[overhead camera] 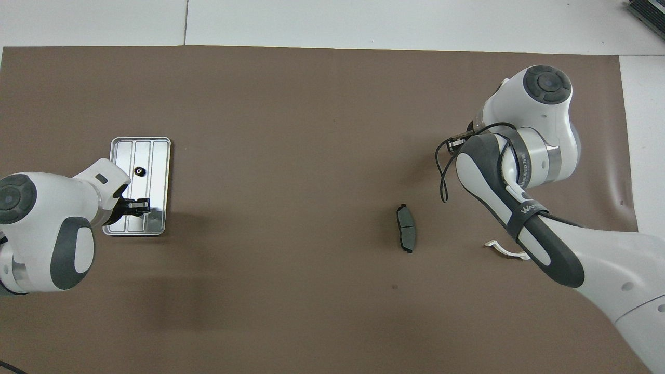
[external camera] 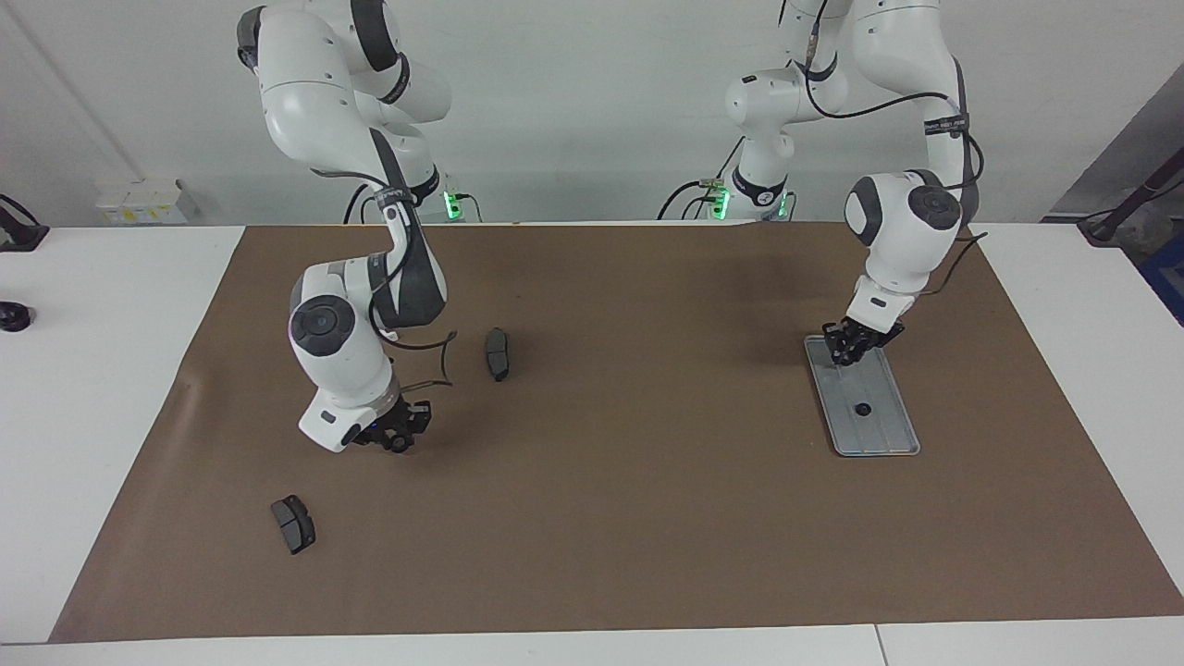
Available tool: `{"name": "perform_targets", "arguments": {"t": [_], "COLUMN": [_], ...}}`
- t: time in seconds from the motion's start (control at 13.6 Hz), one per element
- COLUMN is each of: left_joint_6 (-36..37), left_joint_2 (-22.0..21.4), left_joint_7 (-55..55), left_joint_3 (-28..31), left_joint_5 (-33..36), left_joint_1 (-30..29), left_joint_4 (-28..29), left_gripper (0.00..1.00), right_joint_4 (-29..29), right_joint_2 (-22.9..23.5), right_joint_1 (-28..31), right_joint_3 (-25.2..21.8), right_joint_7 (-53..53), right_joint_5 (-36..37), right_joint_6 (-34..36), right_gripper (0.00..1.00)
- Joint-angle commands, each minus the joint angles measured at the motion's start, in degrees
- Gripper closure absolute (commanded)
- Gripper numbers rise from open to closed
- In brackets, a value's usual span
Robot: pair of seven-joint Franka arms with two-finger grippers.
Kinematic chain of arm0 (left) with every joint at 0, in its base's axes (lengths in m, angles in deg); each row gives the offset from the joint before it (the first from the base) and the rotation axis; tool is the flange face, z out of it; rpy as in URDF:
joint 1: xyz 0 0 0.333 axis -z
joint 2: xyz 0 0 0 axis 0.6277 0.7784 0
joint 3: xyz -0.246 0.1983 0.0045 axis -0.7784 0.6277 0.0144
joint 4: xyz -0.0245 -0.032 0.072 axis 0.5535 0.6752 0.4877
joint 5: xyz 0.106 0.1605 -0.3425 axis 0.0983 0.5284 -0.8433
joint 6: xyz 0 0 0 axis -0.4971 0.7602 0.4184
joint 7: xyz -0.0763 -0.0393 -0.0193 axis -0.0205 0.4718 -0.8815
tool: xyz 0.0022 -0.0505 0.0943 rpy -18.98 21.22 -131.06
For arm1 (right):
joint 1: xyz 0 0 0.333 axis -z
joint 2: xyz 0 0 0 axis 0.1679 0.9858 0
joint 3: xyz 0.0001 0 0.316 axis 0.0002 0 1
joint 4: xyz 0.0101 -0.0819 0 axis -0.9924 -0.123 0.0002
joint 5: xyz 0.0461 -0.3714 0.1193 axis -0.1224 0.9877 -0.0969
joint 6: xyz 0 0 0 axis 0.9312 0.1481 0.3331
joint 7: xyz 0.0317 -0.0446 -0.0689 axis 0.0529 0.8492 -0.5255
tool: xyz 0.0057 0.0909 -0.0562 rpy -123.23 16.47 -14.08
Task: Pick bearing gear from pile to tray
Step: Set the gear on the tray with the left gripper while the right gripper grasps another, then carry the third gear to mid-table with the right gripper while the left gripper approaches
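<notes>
Next, my right gripper lets go of the bearing gear on the mat (overhead camera: pixel 253 169) between tray and brake pad, closer to the tray.
The silver ridged tray (external camera: pixel 879 435) lies on the brown mat toward the left arm's end; it also shows in the overhead view (overhead camera: pixel 156 156). One tiny black ring (external camera: pixel 862 409) lies in it (overhead camera: pixel 139 170). My left gripper (external camera: pixel 849 344) hangs just over the tray's end nearer the robots (overhead camera: pixel 137 206). My right gripper (external camera: pixel 396 438) is low over the mat toward the right arm's end, between two dark grey brake pads (external camera: pixel 498 353) (external camera: pixel 293 524). One pad shows from overhead (overhead camera: pixel 406 227). The white half-ring bracket (overhead camera: pixel 503 251) peeks out from under the right arm.
The brown mat (external camera: pixel 629 518) covers most of the white table. The right arm's wrist hides its gripper and one brake pad in the overhead view. A small black object (external camera: pixel 13 316) sits on the white table at the right arm's end.
</notes>
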Motion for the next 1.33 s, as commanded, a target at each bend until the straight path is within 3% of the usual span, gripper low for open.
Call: {"name": "perform_targets", "arguments": {"t": [0.0, 0.07, 0.37, 0.66, 0.96, 1.25], "left_joint_6": [-2.3, -2.8, -0.6, 12.7, 24.5, 20.3], "left_joint_2": [-1.4, -1.3, -1.1, -0.8, 2.2, 2.6], "left_joint_7": [0.0, 0.0, 0.0, 0.0, 0.4, 4.1], "left_joint_3": [0.3, 0.3, 0.4, 0.6, 0.6, 0.4], "left_joint_5": [-1.2, -1.2, -1.2, -1.2, -1.8, -2.9], "left_joint_1": [1.4, 1.5, 1.0, 0.7, 1.4, 3.8], "left_joint_4": [2.2, 2.2, -3.4, -15.4, -27.7, -26.3], "left_gripper": [0.3, 0.0, 0.0, 0.0, 0.0, 0.0], "right_joint_4": [0.3, 1.0, 4.5, 8.4, 17.2, 19.6], "right_joint_2": [-0.9, -0.9, 1.4, 4.5, 11.7, 15.5], "right_joint_1": [0.3, -0.2, -8.7, -18.0, -24.9, -30.0], "right_joint_3": [4.8, 6.6, 7.1, 6.9, 6.0, 4.0], "right_joint_7": [2.2, 2.9, 7.5, 14.5, 16.8, 20.6], "right_joint_5": [-1.0, -1.2, -1.0, -0.3, 2.4, 2.7], "right_joint_6": [-4.2, -6.7, -16.1, -22.9, -23.7, -25.8], "right_gripper": [0.84, 0.84, 0.83, 0.83, 0.83, 0.81]}}
